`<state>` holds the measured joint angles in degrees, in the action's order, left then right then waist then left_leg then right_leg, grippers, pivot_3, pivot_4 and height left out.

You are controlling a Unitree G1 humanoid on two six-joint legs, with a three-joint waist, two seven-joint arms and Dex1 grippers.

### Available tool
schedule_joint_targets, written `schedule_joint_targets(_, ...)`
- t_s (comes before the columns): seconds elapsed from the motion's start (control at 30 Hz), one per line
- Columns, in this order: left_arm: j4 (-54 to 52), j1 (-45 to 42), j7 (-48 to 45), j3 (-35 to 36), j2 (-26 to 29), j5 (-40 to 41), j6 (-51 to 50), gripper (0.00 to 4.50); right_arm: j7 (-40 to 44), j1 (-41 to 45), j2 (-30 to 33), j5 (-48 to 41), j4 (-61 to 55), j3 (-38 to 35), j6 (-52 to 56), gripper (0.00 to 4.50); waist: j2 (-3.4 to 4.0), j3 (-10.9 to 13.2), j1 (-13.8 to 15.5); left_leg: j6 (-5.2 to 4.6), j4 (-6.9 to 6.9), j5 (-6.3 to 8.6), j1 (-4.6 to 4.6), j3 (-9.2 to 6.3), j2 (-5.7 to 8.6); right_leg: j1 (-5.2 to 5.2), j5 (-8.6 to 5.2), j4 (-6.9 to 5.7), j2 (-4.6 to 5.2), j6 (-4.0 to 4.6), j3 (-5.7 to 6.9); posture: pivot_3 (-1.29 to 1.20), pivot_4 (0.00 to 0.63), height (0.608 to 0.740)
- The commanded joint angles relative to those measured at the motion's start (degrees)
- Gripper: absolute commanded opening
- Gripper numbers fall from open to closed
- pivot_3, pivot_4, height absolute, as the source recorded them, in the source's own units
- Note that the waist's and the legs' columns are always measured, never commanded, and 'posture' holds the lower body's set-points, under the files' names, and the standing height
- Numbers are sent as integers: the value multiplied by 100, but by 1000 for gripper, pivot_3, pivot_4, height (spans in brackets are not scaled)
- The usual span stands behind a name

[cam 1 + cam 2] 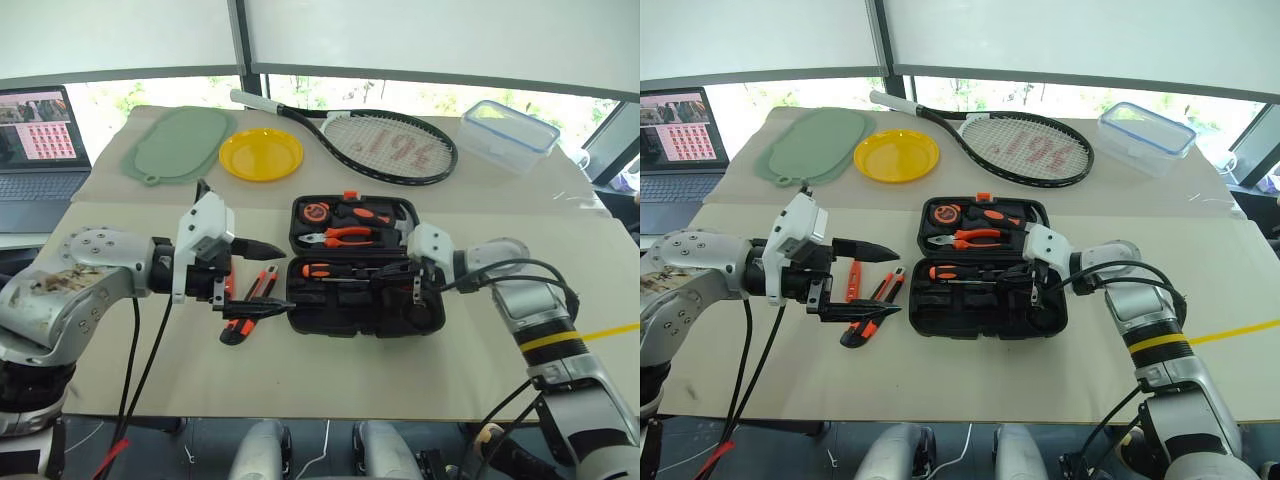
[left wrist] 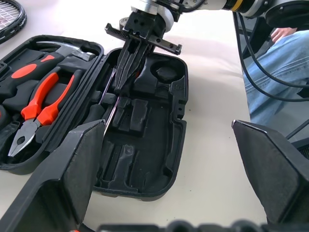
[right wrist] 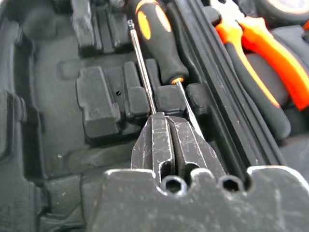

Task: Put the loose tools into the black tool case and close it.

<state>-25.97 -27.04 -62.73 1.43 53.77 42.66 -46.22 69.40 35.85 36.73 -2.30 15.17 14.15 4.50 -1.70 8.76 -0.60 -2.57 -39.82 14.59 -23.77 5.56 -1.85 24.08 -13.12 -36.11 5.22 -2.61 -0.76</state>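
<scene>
Next, my left gripper closes on the slim orange tool's wide end (image 1: 228,286), beside the utility knife.
The black tool case (image 1: 360,312) lies open mid-table. Its far half holds pliers (image 1: 345,235) and a round tape measure (image 1: 316,211). In the near half an orange-and-black screwdriver (image 3: 157,38) rests in a recess, beside a thin metal shaft (image 3: 142,67). My right gripper (image 3: 166,118) is shut, its tips down on that shaft; whether it pinches the shaft is unclear. Left of the case lie a slim orange tool (image 1: 853,278) and a utility knife (image 1: 862,330). My left gripper (image 1: 262,278) hovers open over them.
At the back of the table lie a tennis racket (image 1: 390,140), a yellow plate (image 1: 261,153), a green mat (image 1: 178,145) and a clear blue-rimmed container (image 1: 507,133). A laptop (image 1: 40,150) stands off to the left. A person's leg (image 2: 280,72) is beside the table.
</scene>
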Motion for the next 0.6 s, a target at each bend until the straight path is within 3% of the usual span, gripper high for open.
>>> schedule_joint_targets(0.03,-14,-87,-19,58,-20,-73,184,4500,-77,-192,175,773,134,566,-338,140,-6,-3,3,0,0,0,1,0,0,-2,0,0,0,0,0,0,150,738)
schedule_joint_targets(0.17,-14,-37,14,63,-53,-122,207,4500,-85,-154,131,538,-76,371,-159,140,-22,-14,7,0,0,0,15,0,-1,-14,0,0,-1,1,1,0,150,738)
schedule_joint_targets(0.4,-101,548,406,550,68,-115,86,4500,-18,146,106,-1276,-1369,-874,1675,140,-7,-1,-14,2,1,-1,-5,1,-7,11,0,-7,1,3,-3,0,150,738)
schedule_joint_targets(0.5,-166,1328,777,1279,109,-154,-40,4500,81,187,382,-2216,-2025,-1431,2746,787,-3,2,-17,2,4,-1,-7,0,-12,15,1,-6,0,4,-2,0,150,738)
schedule_joint_targets(0.6,-264,2190,1069,2170,66,-110,-243,4500,144,144,629,-2927,-2593,-1784,3433,1773,-1,4,-11,0,11,0,-6,-1,-17,15,0,-2,6,4,1,0,150,738)
